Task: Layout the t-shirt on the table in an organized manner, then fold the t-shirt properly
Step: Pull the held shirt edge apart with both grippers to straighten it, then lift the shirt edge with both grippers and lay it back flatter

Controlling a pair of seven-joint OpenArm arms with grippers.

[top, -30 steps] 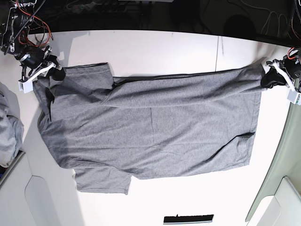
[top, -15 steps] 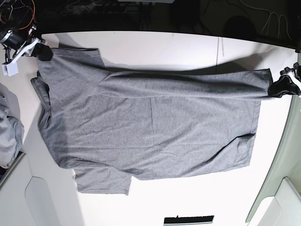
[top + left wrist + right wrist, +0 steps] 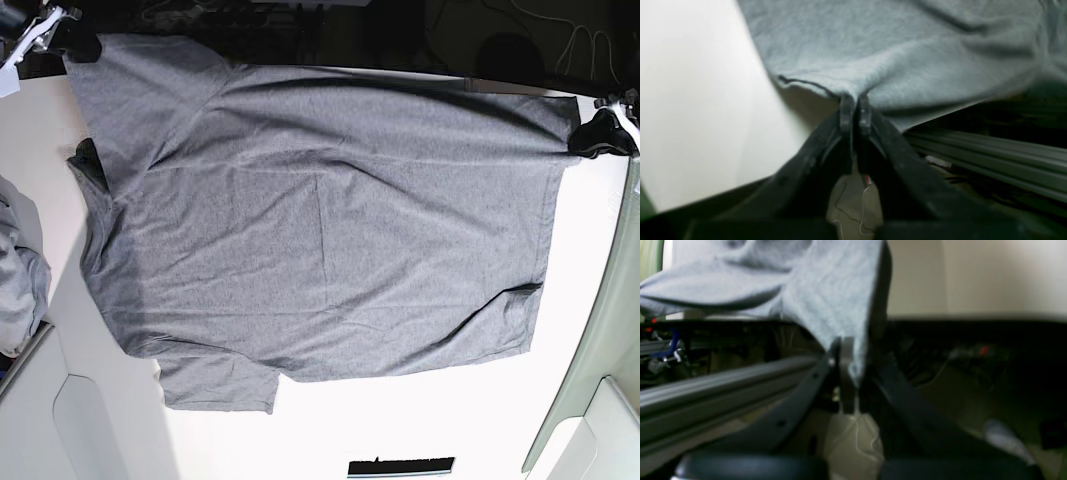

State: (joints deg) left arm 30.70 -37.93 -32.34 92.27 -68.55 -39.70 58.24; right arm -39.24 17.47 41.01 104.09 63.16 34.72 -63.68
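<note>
I will release the hem corner with my left gripper on the t-shirt's side edge (image 3: 556, 239), just short of the dark fold.
The heather-grey t-shirt (image 3: 320, 220) lies spread wide across the white table (image 3: 400, 420), and its far edge is lifted and stretched out past the table's far side. At the top left of the base view my right gripper (image 3: 68, 38) is shut on a shirt corner by the sleeve. The right wrist view shows that gripper (image 3: 848, 355) pinching the t-shirt (image 3: 830, 290). At the far right my left gripper (image 3: 600, 135) is shut on the hem corner. In the left wrist view this gripper (image 3: 855, 104) clamps the t-shirt (image 3: 893, 50) beside the table (image 3: 690, 100).
A paler cloth bundle (image 3: 18, 280) sits at the left edge. White moulded bins stand at the front left (image 3: 90, 430) and front right (image 3: 605, 430). A black strip (image 3: 400, 466) lies at the front. Beyond the far edge are dark cables and a metal rail (image 3: 990, 150).
Both grippers have moved toward the table's far side and upward with the shirt's folded-over layer. That layer has opened out, so the shirt now covers the far part of the table.
</note>
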